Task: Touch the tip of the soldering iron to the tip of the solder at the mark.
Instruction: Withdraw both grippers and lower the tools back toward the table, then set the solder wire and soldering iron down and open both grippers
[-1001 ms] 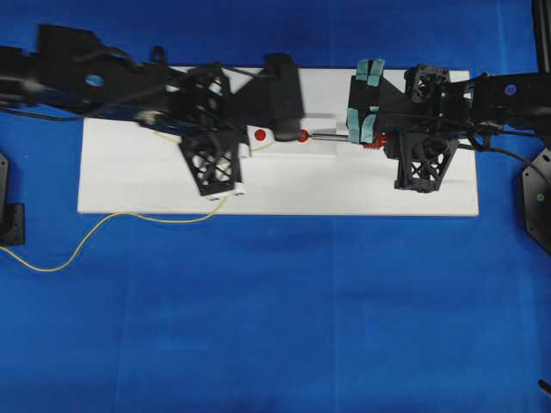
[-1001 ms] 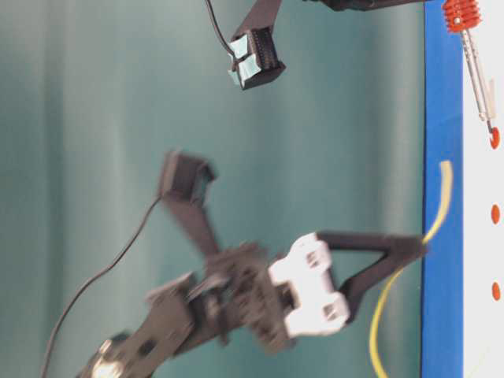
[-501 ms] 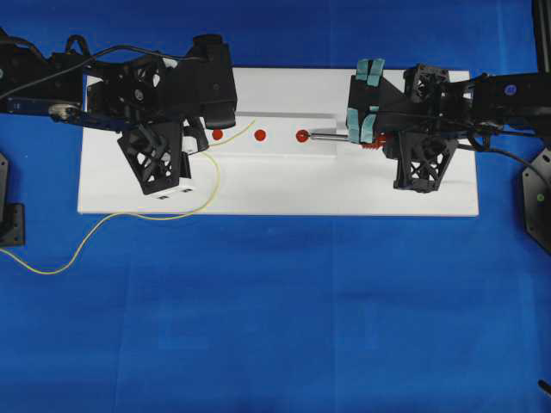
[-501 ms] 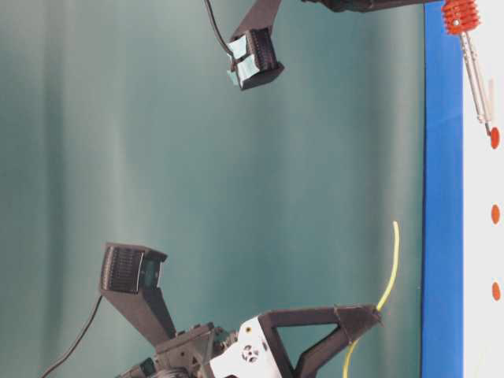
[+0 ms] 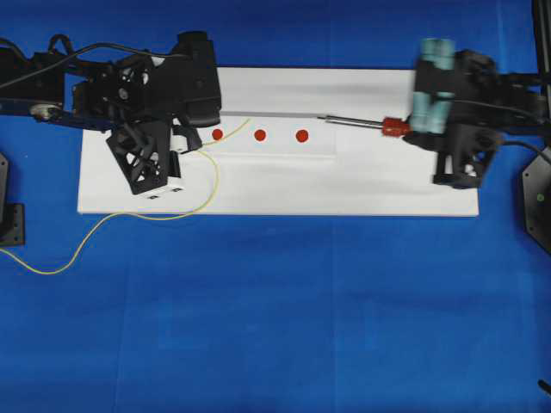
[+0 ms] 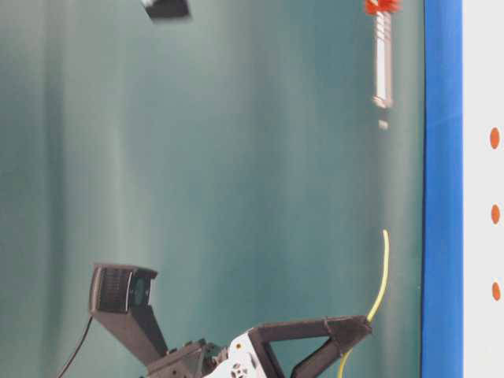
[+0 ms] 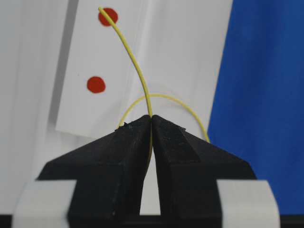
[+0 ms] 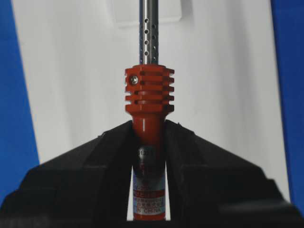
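Observation:
The solder is in my left gripper. It will let go of the solder on the blue cloth (image 5: pixel 191 313) in front of the white board, beyond the solder's slack loop.
The soldering iron (image 5: pixel 362 122) hangs above the white board (image 5: pixel 387 185), its red-orange body (image 8: pixel 148 99) clamped in my right gripper (image 8: pixel 148 126), which is shut on it. Its shaft points left and its tip hovers up and to the right of the right-hand red mark (image 5: pixel 301 135); the table-level view shows the soldering iron (image 6: pixel 382 55) well clear of the board. My left gripper (image 7: pixel 151 118) is shut on the solder (image 7: pixel 137 66), a thin yellow wire. The wire's free tip floats over the middle mark (image 7: pixel 108 16), apart from the iron's tip.
Three red marks sit in a row on the board, the left one (image 5: pixel 217 134) close to my left gripper (image 5: pixel 191 148). The slack solder (image 5: pixel 129 215) loops off the board's front edge onto the blue cloth (image 5: pixel 284 310).
My right arm has lifted the iron off the right-hand mark and pulled back to the right. The left arm swung left from the middle, raising the solder, then nearly stopped.

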Controlling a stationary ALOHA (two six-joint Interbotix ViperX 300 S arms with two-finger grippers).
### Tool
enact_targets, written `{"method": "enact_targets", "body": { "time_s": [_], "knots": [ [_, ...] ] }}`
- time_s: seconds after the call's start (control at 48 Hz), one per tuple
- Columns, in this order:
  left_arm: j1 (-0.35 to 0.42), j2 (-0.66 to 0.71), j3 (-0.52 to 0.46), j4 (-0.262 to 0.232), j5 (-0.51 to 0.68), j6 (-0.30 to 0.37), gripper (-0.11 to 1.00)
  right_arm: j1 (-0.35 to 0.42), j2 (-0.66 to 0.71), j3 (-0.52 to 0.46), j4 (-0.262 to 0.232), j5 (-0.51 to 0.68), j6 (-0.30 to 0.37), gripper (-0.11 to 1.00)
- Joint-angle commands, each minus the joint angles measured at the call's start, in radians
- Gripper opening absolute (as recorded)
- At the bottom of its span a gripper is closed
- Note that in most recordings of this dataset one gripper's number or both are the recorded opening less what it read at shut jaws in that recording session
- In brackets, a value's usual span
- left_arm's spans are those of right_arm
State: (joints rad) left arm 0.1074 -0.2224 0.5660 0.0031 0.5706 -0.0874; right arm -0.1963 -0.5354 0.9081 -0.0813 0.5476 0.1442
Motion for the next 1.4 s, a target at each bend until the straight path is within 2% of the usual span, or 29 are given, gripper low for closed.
{"method": "enact_targets", "body": {
  "time_s": [0.0,0.125,0.334,0.501,0.647,0.751,0.876,1.001,1.126,1.23,1.376],
  "knots": [
    [-0.003,-0.035,0.003,0.002,-0.028,-0.006,0.03,-0.002,-0.069,0.02,-0.002,-0.032,0.012,0.06],
    [-0.003,-0.046,0.017,0.002,-0.052,-0.008,0.03,-0.002,-0.098,0.052,-0.002,-0.049,0.025,0.06],
    [-0.005,-0.048,0.018,0.0,-0.06,-0.017,0.03,0.0,-0.078,0.046,0.012,-0.067,0.026,0.06],
    [-0.057,-0.071,0.037,0.0,-0.061,-0.075,0.03,0.049,-0.078,0.046,0.101,-0.098,0.026,0.06],
    [-0.164,-0.104,0.08,0.0,-0.106,-0.146,0.03,0.176,-0.077,0.048,0.17,-0.138,0.028,0.06],
    [-0.267,-0.132,0.12,0.0,-0.187,-0.199,0.03,0.278,-0.069,0.048,0.196,-0.199,0.028,0.06],
    [-0.376,-0.15,0.169,0.0,-0.287,-0.255,0.03,0.405,-0.029,0.041,0.206,-0.287,0.028,0.06],
    [-0.462,-0.124,0.247,0.0,-0.42,-0.305,0.03,0.486,0.054,0.035,0.207,-0.36,0.028,0.06],
    [-0.512,-0.063,0.322,0.0,-0.595,-0.337,0.03,0.528,0.155,0.035,0.21,-0.426,0.028,0.06],
    [-0.532,0.002,0.365,0.0,-0.718,-0.337,0.03,0.549,0.249,0.04,0.236,-0.485,0.028,0.06],
    [-0.538,0.123,0.394,0.0,-0.824,-0.324,0.03,0.565,0.362,0.049,0.258,-0.557,0.032,0.06]
  ]
}}
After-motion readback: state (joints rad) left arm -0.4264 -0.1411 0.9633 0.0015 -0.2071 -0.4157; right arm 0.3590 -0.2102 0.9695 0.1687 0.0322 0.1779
